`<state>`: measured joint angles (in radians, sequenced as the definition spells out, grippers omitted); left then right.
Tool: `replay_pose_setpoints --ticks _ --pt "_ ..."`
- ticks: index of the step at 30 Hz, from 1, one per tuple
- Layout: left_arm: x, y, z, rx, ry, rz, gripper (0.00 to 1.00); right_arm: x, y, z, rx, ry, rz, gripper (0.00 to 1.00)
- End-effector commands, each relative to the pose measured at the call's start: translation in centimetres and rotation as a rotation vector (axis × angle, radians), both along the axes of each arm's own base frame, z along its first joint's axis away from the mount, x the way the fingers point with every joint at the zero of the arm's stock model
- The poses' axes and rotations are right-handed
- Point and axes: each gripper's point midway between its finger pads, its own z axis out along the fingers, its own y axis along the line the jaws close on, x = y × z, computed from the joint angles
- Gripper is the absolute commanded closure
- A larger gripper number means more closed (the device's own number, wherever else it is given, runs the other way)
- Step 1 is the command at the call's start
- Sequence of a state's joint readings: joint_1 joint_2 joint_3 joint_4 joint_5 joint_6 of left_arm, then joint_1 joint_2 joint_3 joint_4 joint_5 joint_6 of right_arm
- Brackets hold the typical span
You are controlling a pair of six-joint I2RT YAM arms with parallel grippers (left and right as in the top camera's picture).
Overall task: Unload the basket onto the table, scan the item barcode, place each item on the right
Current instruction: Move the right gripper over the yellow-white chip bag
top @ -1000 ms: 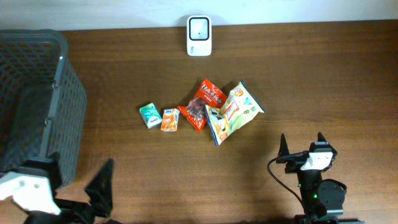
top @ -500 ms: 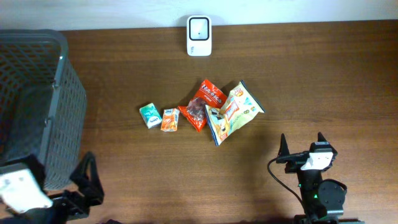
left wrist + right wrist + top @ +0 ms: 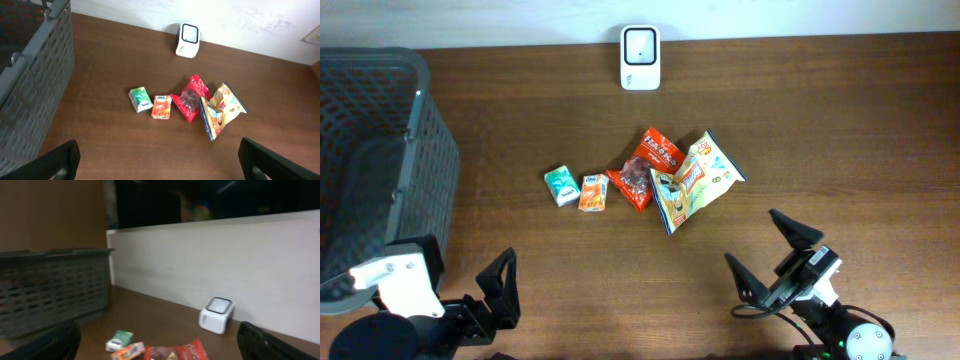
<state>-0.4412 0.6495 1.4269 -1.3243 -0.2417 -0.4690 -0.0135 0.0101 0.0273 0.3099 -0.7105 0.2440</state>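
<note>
The robot's right gripper will close on the middle of the yellow snack bag (image 3: 687, 184), next to the bag's red-edged label.
A white barcode scanner (image 3: 640, 58) stands at the table's far edge. Mid-table lie a green box (image 3: 561, 186), an orange box (image 3: 593, 193), a red snack bag (image 3: 645, 168) and a yellow snack bag (image 3: 693, 182), side by side. My left gripper (image 3: 495, 295) hangs open at the near left, well short of the items. My right gripper (image 3: 752, 238) is open at the near right, just below the yellow bag. The left wrist view shows the scanner (image 3: 188, 40) and all the items ahead of the open gripper (image 3: 160, 160). Nothing is held.
A large dark mesh basket (image 3: 370, 160) fills the left side of the table, close to my left arm. In the right wrist view a white wall runs behind the scanner (image 3: 216, 315) and a brown one behind the basket (image 3: 50, 290).
The left arm has shifted about at the near left corner. The right gripper has turned from pointing straight ahead to a diagonal and tilted up. Both stay open.
</note>
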Motion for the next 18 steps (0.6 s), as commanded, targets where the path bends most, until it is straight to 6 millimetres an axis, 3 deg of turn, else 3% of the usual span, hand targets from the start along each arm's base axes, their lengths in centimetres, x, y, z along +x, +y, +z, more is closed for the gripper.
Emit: replay_pose_setpoints --ticks 1,5,11,14,15,18 --pt "0.1 -0.2 -0.6 -0.007 0.02 -0.002 0.01 -1.2 0.7 2.1 -0.004 0.028 0.058 0.01" --pt "0.1 -0.2 -0.6 -0.007 0.02 -0.002 0.01 -0.5 0.6 3.1 -0.043 0.165 0.044 0.01" --pt "0.1 -0.2 -0.6 -0.007 0.02 -0.002 0.01 2.6 1.0 3.2 -0.116 0.482 0.088 0.01" --pt "0.1 -0.2 -0.6 -0.007 0.02 -0.002 0.01 2.3 3.5 4.8 -0.094 0.545 0.329 0.02" --pt "0.1 -0.2 -0.6 -0.007 0.02 -0.002 0.01 1.2 4.8 5.9 -0.065 0.56 0.516 0.01" --pt "0.1 -0.2 -0.6 -0.007 0.02 -0.002 0.01 -0.7 5.8 6.9 -0.026 0.559 0.802 0.02"
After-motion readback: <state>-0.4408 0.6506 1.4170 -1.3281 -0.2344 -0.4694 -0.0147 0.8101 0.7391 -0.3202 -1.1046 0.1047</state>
